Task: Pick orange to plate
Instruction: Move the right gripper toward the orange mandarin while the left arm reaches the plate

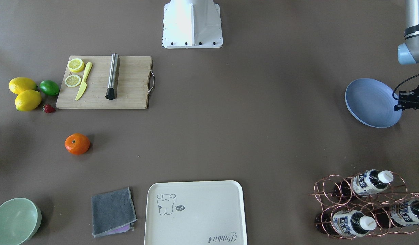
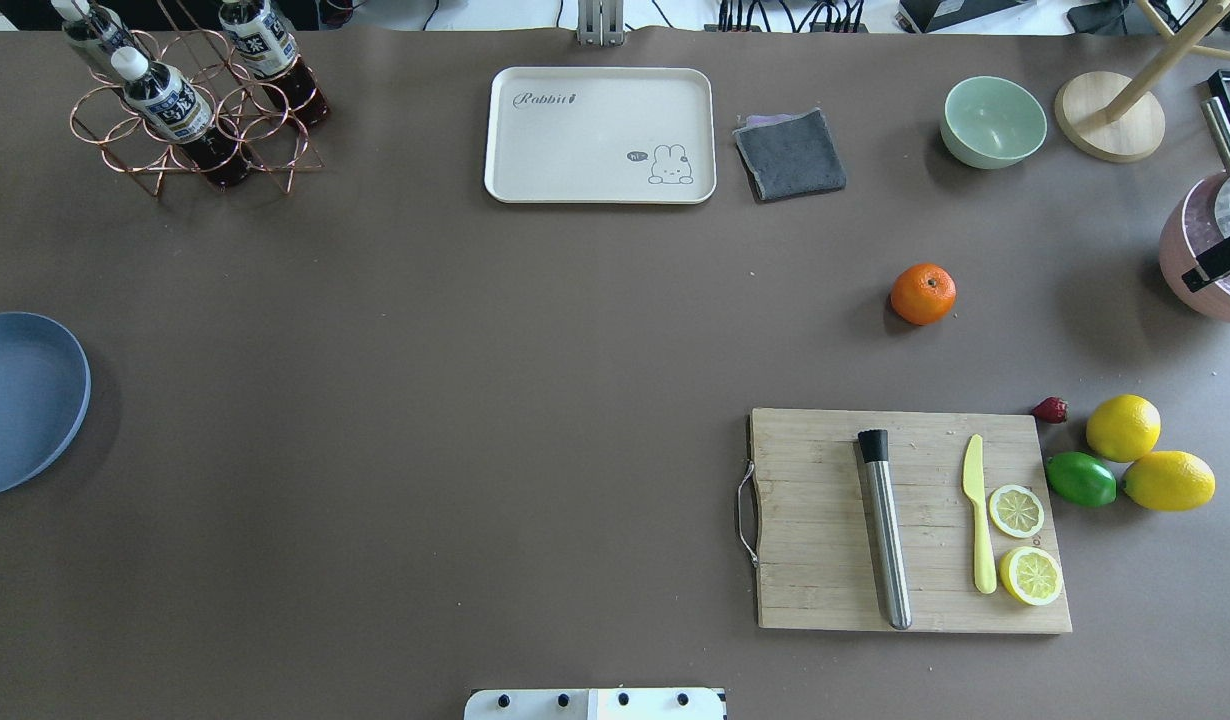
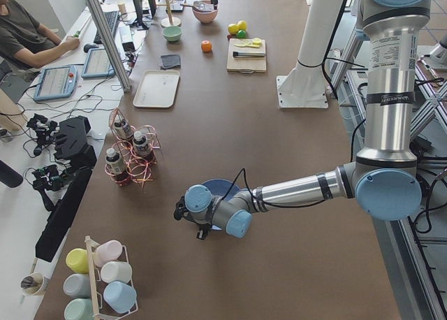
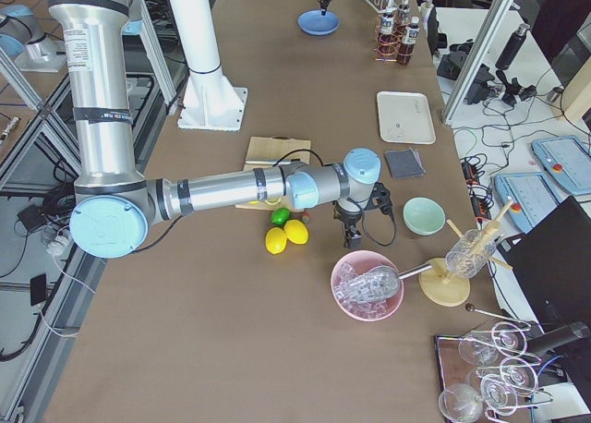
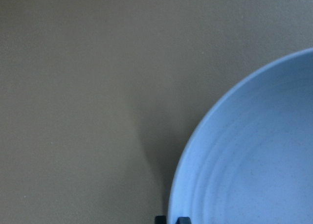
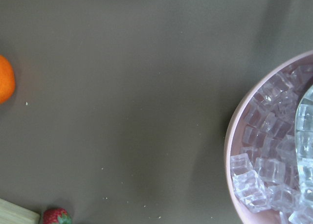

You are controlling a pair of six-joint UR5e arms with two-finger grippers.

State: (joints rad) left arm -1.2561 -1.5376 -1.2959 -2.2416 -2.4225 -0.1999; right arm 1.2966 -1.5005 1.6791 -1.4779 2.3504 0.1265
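Next, I close my right gripper around the sides of the orange (image 1: 77, 143) (image 6: 6, 79), which is between the cutting board and the grey cloth.
The orange (image 1: 77, 144) lies alone on the brown table, between the cutting board and the grey cloth; it also shows as the orange (image 2: 922, 293) and at the left edge of the right wrist view as the orange (image 6: 5, 79). The pale blue plate (image 1: 371, 102) rests far across the table at the other end, bare. My left gripper (image 1: 400, 102) hangs over that plate's rim (image 5: 195, 150), its fingertips (image 5: 183, 219) close together with the rim between them. My right gripper (image 4: 351, 234) hovers between the orange and a pink bowl; it is wide open.
A wooden cutting board (image 1: 127, 85) carries a metal rod, a yellow knife and lemon slices. Two lemons (image 1: 24, 92), a lime and a strawberry lie beside it. A cream tray (image 1: 196, 214), grey cloth, mint bowl (image 1: 13, 221), bottle rack (image 1: 362, 204) and pink ice bowl (image 2: 1180, 245) stand around.
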